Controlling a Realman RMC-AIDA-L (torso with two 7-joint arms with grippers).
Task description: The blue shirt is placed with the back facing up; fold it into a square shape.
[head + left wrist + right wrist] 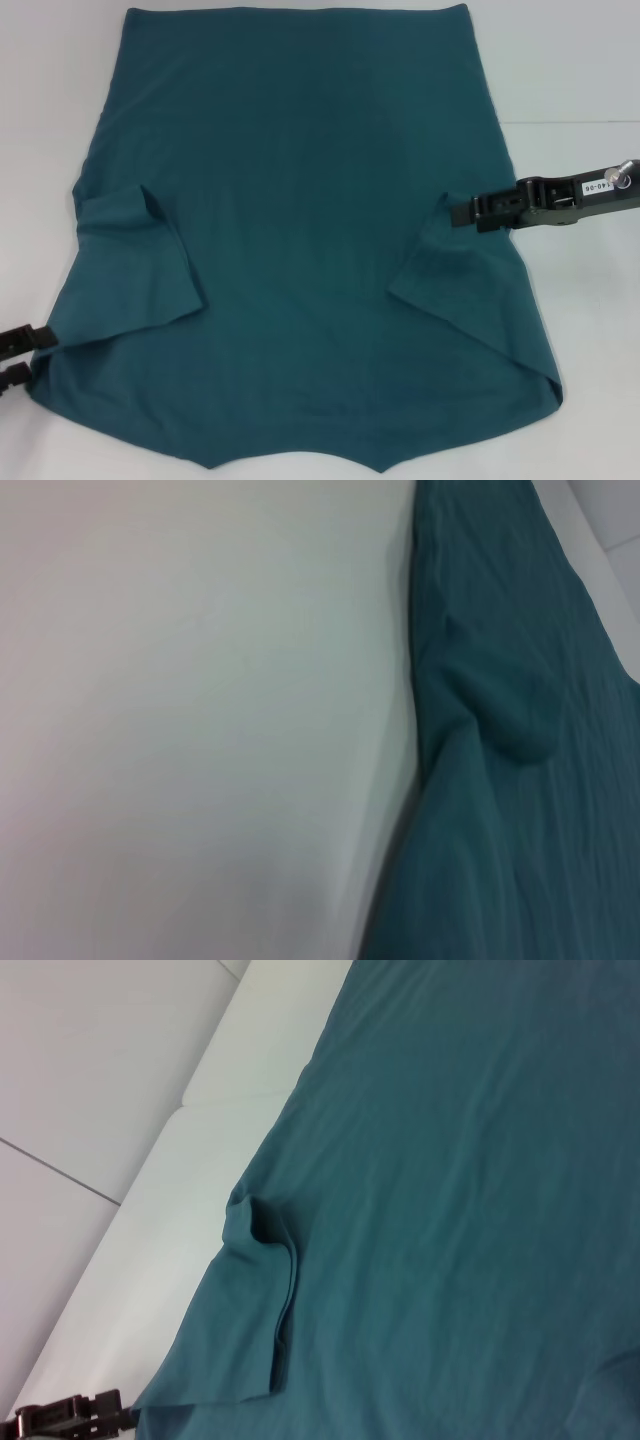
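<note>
The left gripper's fingers reach only the outer edge of the shirt's shoulder, so the robot should move inward and take the sleeve's fold deeper [75, 343] before it pulls the shirt's shoulder out.
The blue shirt [300, 220] lies flat on the white table with plain fabric up, and no lettering shows. Both sleeves are folded inward over the body. My right gripper [456, 212] is at the far tip of the folded right sleeve [460, 280], jaws part open above the sleeve's edge. My left gripper [30, 356] is open at the shirt's near left edge, one finger on each side of the hem; it also shows in the right wrist view [70, 1418]. The left wrist view shows the folded left sleeve [505, 705]. The right wrist view shows that same sleeve [255, 1290].
The white table [40, 100] is bare on both sides of the shirt. The shirt's near edge runs just above the bottom of the head view. A seam between table panels [60, 1175] shows beyond the shirt in the right wrist view.
</note>
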